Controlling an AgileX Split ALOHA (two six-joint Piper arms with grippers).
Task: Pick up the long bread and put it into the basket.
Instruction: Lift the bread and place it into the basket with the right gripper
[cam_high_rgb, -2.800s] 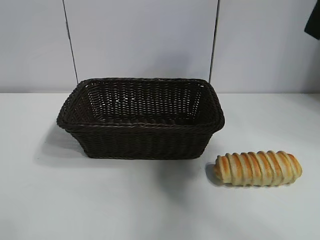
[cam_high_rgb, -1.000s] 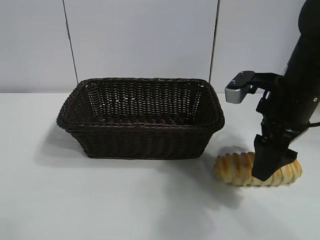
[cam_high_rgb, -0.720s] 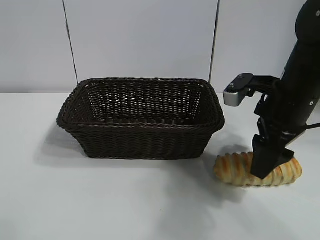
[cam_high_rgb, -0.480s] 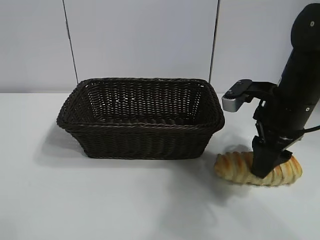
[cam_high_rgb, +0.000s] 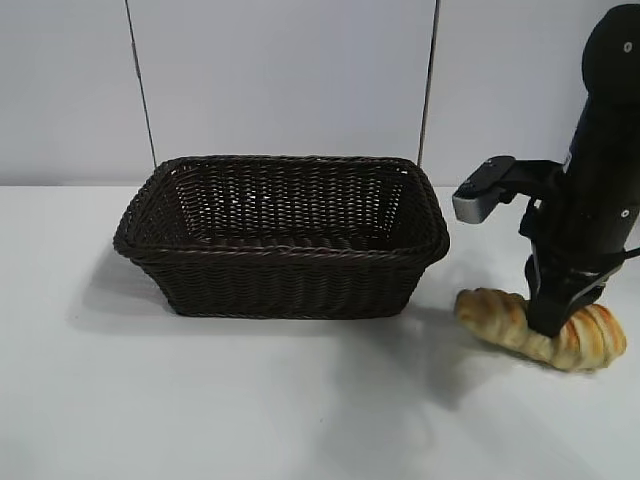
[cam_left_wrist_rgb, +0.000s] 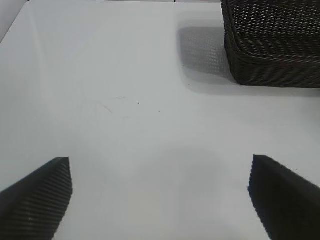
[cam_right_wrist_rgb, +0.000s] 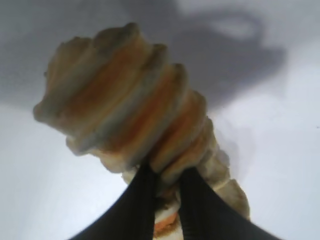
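My right gripper is going to let go of the long bread in the middle of the basket (cam_high_rgb: 297, 236), just behind the basket's near rim.
The long bread (cam_high_rgb: 490, 308), a golden-brown ridged loaf, is at the right of the white table (cam_high_rgb: 250, 400), just right of the basket (cam_high_rgb: 280, 285). It is tilted, with the end nearer the basket raised. My right gripper (cam_high_rgb: 550, 322) comes down from above and is shut on the loaf's middle. In the right wrist view the two black fingers (cam_right_wrist_rgb: 142, 200) pinch the long bread (cam_right_wrist_rgb: 120, 100), which bulges beyond them. The dark brown wicker basket holds nothing that I can see. My left gripper (cam_left_wrist_rgb: 159, 162) hangs open over bare table, with the basket (cam_left_wrist_rgb: 272, 50) off to one side.
A pale wall with two thin dark vertical lines (cam_high_rgb: 140, 90) rises behind the basket. The right arm's black body and its grey wrist camera (cam_high_rgb: 478, 200) stand above the loaf, close to the basket's right end.
The right gripper has closed on the loaf. The bread has shifted to the right, away from the basket, and tipped so that its left end is now higher.
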